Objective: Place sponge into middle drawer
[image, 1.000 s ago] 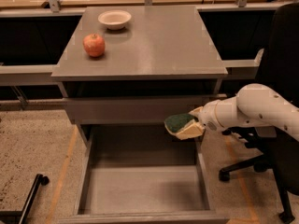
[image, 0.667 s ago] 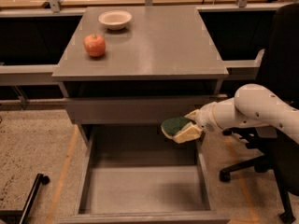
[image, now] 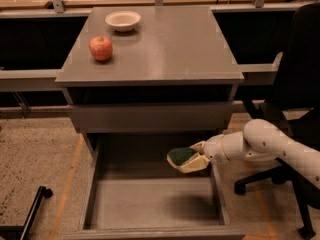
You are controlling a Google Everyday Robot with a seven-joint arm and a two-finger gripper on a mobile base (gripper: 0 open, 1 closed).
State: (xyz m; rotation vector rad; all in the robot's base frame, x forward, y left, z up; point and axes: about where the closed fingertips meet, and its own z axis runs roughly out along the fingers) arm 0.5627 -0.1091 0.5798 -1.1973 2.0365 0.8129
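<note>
My gripper will let go of the sponge on the bare bottom at the centre of the open middle drawer (image: 158,189).
The sponge (image: 181,157), pale yellow with a dark green top, is held in my gripper (image: 192,157). The gripper reaches in from the right on a white arm and is shut on the sponge. It holds the sponge in the air over the right rear part of the open middle drawer (image: 150,201), a wide grey box with a bare flat floor. The sponge's shadow falls on the drawer floor below it.
A grey cabinet top (image: 165,44) carries a red apple (image: 101,48) and a white bowl (image: 122,20). A closed grey drawer front (image: 150,116) sits above the open one. A black office chair (image: 295,109) stands at the right. A black bar (image: 30,211) lies on the floor at left.
My gripper has carried the sponge down and slightly leftward, into the open drawer.
</note>
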